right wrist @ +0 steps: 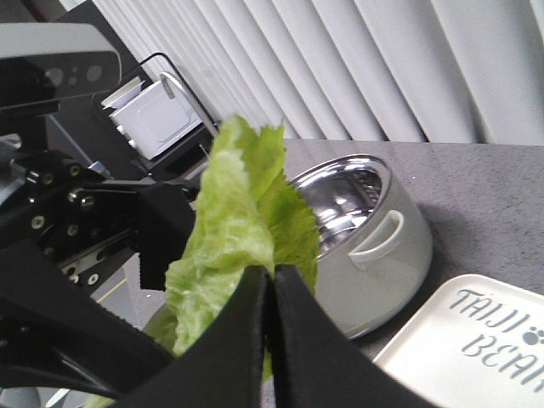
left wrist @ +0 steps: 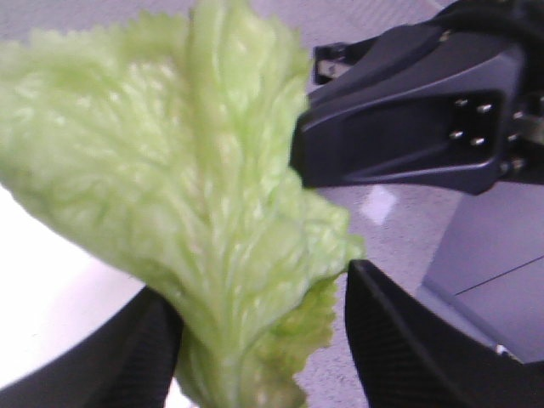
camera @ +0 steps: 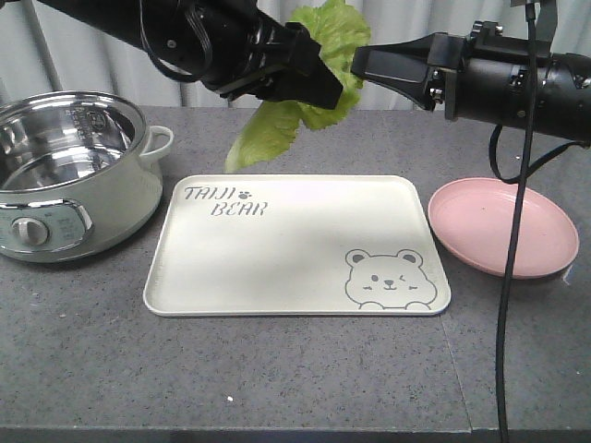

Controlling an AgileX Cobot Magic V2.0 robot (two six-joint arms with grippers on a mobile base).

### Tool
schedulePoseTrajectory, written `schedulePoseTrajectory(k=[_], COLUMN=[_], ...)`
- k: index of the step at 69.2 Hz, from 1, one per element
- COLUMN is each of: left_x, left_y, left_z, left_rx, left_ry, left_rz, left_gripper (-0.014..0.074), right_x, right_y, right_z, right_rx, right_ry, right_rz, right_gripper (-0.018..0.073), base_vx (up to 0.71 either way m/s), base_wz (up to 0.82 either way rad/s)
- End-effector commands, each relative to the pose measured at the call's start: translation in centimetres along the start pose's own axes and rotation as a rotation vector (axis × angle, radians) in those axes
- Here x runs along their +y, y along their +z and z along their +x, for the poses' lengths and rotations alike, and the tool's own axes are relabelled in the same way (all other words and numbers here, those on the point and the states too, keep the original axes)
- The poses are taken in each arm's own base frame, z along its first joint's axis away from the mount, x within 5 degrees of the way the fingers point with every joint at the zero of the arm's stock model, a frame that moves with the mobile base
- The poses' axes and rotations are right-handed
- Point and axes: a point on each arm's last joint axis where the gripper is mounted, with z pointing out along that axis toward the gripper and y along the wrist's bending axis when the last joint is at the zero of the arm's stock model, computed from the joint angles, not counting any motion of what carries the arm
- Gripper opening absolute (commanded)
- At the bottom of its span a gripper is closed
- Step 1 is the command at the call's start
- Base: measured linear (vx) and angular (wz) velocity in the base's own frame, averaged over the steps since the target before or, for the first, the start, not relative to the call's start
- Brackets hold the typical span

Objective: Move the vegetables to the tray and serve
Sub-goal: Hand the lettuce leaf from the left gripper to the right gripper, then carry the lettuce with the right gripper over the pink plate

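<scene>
My right gripper will let go of the green lettuce leaf near the middle of the round pink plate [camera: 496, 214], which is beside the cream tray.
The green lettuce leaf [camera: 325, 37] hangs in the air above the far edge of the cream tray [camera: 277, 249], its lower end drooping toward the tray. My right gripper [camera: 356, 65] comes in from the right and is shut on the leaf [right wrist: 234, 212]; its fingertips [right wrist: 255, 293] are pressed together. My left gripper [camera: 319, 78] reaches in from the left with its jaws apart around the leaf [left wrist: 170, 153]. In the left wrist view the left finger touches the leaf, and a gap shows beside the right finger [left wrist: 382, 323]. The right gripper [left wrist: 299, 153] meets the leaf's edge there.
A steel-lined electric pot [camera: 69, 175] stands left of the tray on the grey table. A round pink plate [camera: 503, 226] lies to the tray's right, with the right arm's cable [camera: 517, 231] hanging over it. Curtains close off the back.
</scene>
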Motion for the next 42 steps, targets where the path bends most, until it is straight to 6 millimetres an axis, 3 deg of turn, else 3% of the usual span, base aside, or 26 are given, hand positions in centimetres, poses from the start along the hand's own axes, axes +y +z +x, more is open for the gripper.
schedulePoseTrajectory(k=[1,42], left_x=[-1.45,-0.67], left_y=[-2.49,-2.66], left_z=[-0.97,-1.05], left_rx=[-0.094,-0.104], left_ry=[0.006,0.012], left_rz=[-0.015,-0.102], left_gripper=[0.0419,0.0419], right_x=[2.12,1.44], right_y=[-0.64,-0.71], right_z=[-2.37,-2.71], right_rx=[-0.143,-0.175], right_ry=[0.003,-0.002], right_rz=[-0.051,0.035], right_gripper=[-0.0006,-0.0006], base_vx=[0.00,0.00], base_wz=[0.00,0.00])
